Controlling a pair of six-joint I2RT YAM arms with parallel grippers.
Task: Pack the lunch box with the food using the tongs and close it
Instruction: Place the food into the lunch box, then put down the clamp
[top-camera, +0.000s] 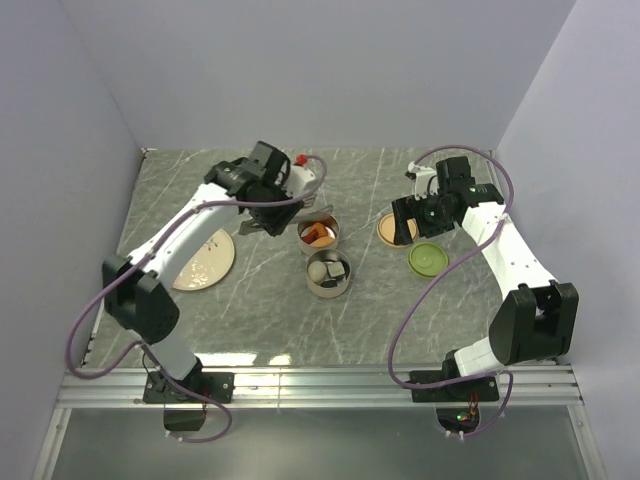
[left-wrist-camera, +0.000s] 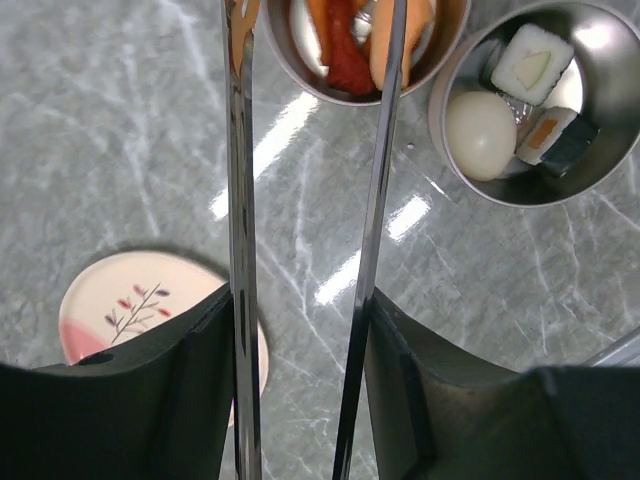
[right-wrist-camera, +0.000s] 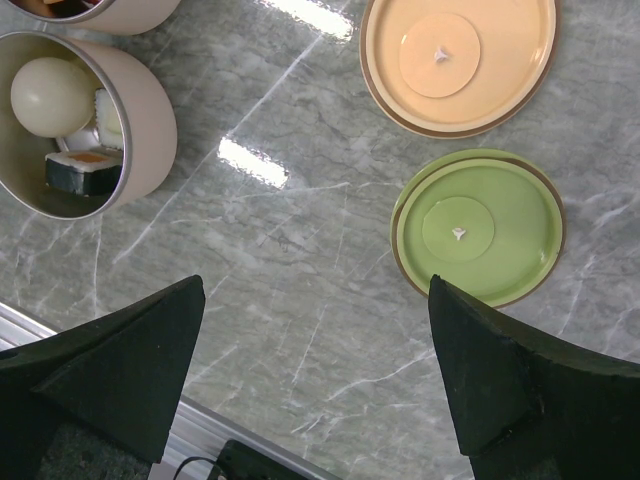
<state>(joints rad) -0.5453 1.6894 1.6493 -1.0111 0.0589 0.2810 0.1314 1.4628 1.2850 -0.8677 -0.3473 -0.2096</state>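
Observation:
The robot's right gripper should next move to the green lid's outer edge (top-camera: 447, 254) (right-wrist-camera: 549, 262), on the side farthest from the tins, and close there.
Two steel tins make up the lunch box. One tin (left-wrist-camera: 300, 62) holds orange-red chunks (left-wrist-camera: 345, 60). The other tin (left-wrist-camera: 600, 150) holds a whitish ball (left-wrist-camera: 480, 122) and dark-and-white pieces (left-wrist-camera: 560, 138). My left gripper (left-wrist-camera: 300, 310) is part open around the tongs (left-wrist-camera: 238, 200), pressing on both slim arms; their tips reach over the tin of orange-red chunks and stand apart. My right gripper (right-wrist-camera: 315, 370) is open and holds nothing above bare table, next to the green lid (right-wrist-camera: 478, 228) and the pale orange lid (right-wrist-camera: 458, 60). Both lids lie flat on the table, apart from the tins.
A pink plate (top-camera: 205, 262) with a twig pattern lies left of the tins, under my left arm. The table's metal front rail (top-camera: 320, 385) runs behind the arm bases. Grey walls close in the left, back and right sides.

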